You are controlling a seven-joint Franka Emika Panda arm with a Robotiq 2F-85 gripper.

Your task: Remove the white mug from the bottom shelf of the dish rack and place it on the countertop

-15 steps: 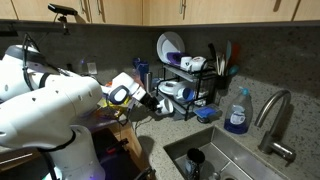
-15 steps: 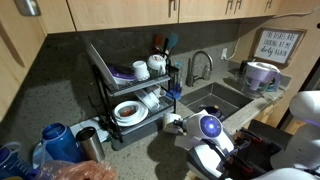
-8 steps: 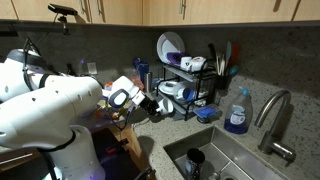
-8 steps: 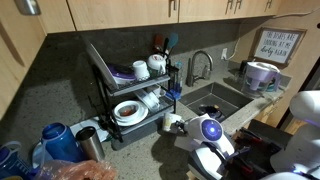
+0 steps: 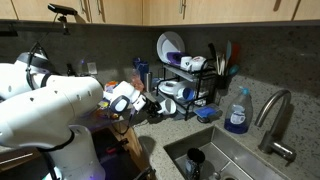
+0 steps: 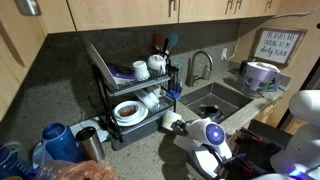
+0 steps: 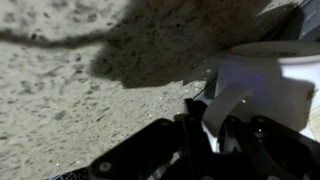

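Note:
Next, I let go of the white mug with my gripper on the countertop (image 5: 159, 109) in front of the black dish rack.
In the wrist view, the white mug (image 7: 262, 82) stands on or just above the speckled countertop (image 7: 70, 80). My gripper (image 7: 212, 125) is shut on its handle. Both exterior views show the mug (image 5: 166, 104) (image 6: 172, 123) held out in front of the black dish rack (image 5: 196, 82) (image 6: 104, 78), clear of the bottom shelf (image 5: 199, 106) (image 6: 140, 124). The gripper (image 5: 153, 103) (image 6: 183, 127) sits right beside the mug, low over the countertop (image 6: 150, 150).
A large white plate (image 6: 129, 112) and a bowl (image 6: 150, 100) remain on the rack's lower tier. The steel sink (image 5: 215, 155) lies next to the rack, with a blue soap bottle (image 5: 237, 112) at its edge. A blue pitcher (image 6: 60, 143) and a steel tumbler (image 6: 91, 143) stand on the countertop.
The wrist has shifted slightly lower and nearer the counter's front. The gripper stays shut on the mug, which has barely moved.

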